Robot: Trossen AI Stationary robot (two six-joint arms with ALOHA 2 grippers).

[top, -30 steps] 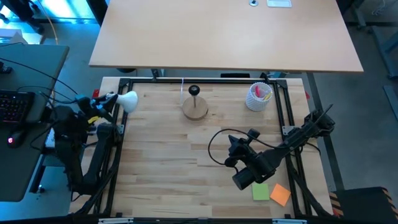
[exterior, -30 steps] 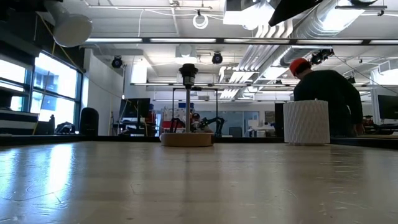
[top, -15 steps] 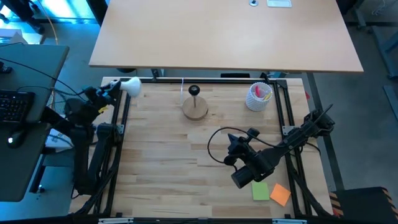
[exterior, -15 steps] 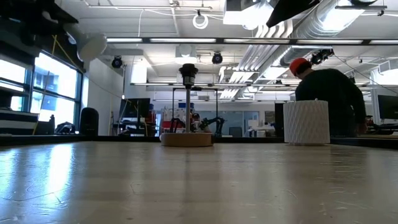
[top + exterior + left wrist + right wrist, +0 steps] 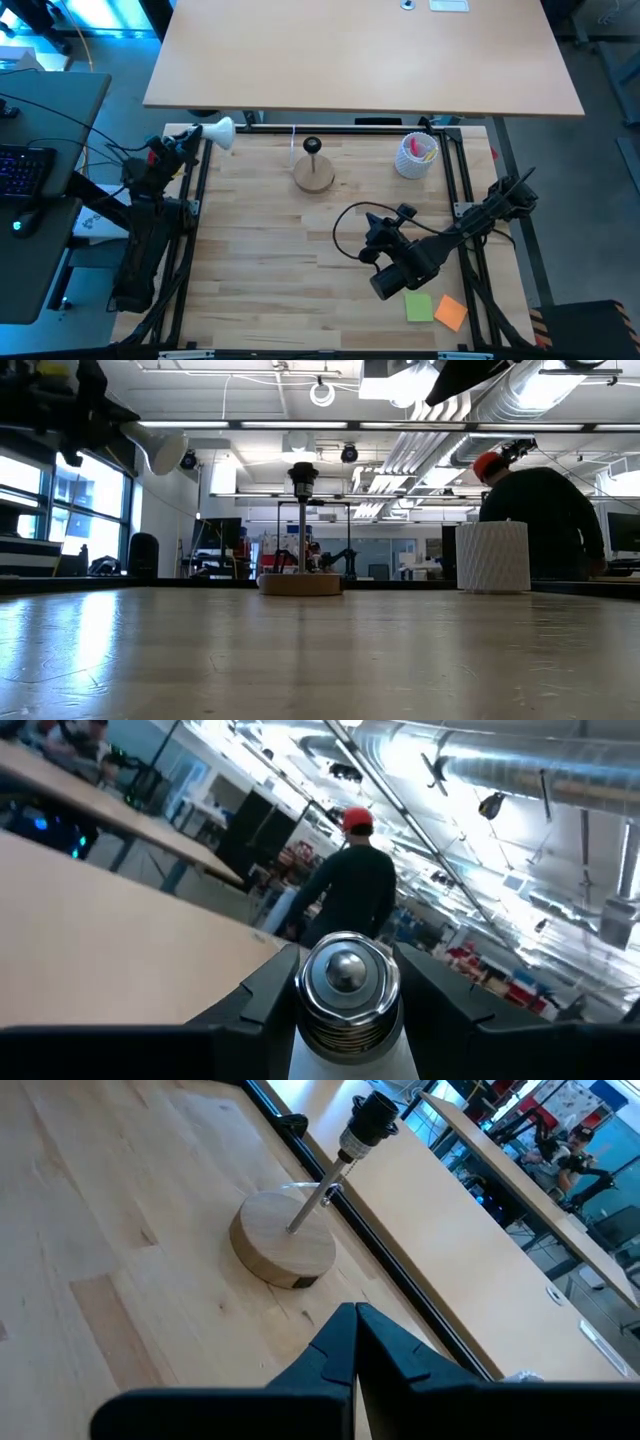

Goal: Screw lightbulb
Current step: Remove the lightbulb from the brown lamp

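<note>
Next, my left gripper lets go of the lightbulb on the table [image 5: 286, 210] just in front of the round wooden stand.
The lightbulb [image 5: 219, 131] is in the air over the table's far left corner, with my left gripper [image 5: 200, 140] shut on it. Its metal screw base [image 5: 347, 988] points back toward the gripper; in the low view the lightbulb [image 5: 161, 448] hangs high at the left. The round wooden stand [image 5: 313, 176] with its black socket [image 5: 303, 474] rests on the table by the far edge, to the right of the bulb. My right gripper [image 5: 356, 1332] is shut on nothing and hovers over the table's right middle [image 5: 372, 236], pointing toward the stand [image 5: 284, 1241]. My left gripper pinches the lightbulb's white body [image 5: 350, 1062] beyond the screw base, one finger [image 5: 262, 1000] on each side. The fingers lie along the bulb, roughly level, pointing toward the far right. The bulb is lifted clear of the table, its wide white end outward. The gripper hides the exact contact place.
A white ribbed cup [image 5: 416, 155] with coloured contents stands at the far right. A green note [image 5: 418, 307] and an orange note [image 5: 451, 313] lie near the right front. A black frame rail [image 5: 330, 127] runs along the far edge. A person [image 5: 535, 510] stands in the room beyond.
My left gripper has carried the lightbulb toward the table's far edge and a little toward the stand, sinking as it went. It has tipped and rolled, so the bulb now lies closer to level. It has kept hold of the bulb.
</note>
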